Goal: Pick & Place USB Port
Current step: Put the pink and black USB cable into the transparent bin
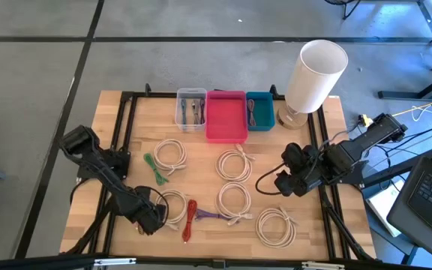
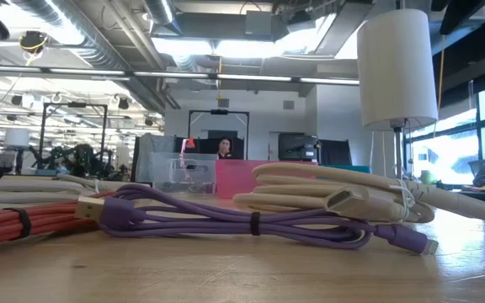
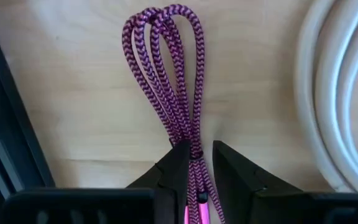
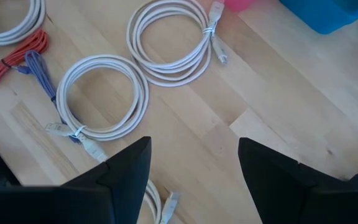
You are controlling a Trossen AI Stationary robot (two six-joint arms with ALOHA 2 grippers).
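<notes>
A finger of my left gripper overlaps the side of the braided cable's tied part, so I should open that gripper and close it around all the pieces of the cable [image 3: 194, 151].
A bundled pink-and-dark braided USB cable [image 3: 166, 68] lies flat on the wooden table near its front left. My left gripper [image 3: 201, 163] points straight down over it. Its two fingers stand close on either side of the bundle's tied part, with a narrow gap still showing beside the cable. In the high view this gripper [image 1: 147, 217] hides the cable. My right gripper [image 4: 194, 162] hangs open above the table's right side [image 1: 291, 180], with nothing between its fingers.
A white coil [image 3: 334, 93] lies right beside the braided cable, and a black frame rail [image 3: 5, 124] runs on its other side. Red [image 1: 191, 220], purple [image 1: 214, 216] and green [image 1: 154, 166] cables and several white coils are spread about. Clear [image 1: 191, 109], pink [image 1: 226, 116] and blue [image 1: 260, 110] bins and a white lamp [image 1: 317, 75] stand at the far edge.
</notes>
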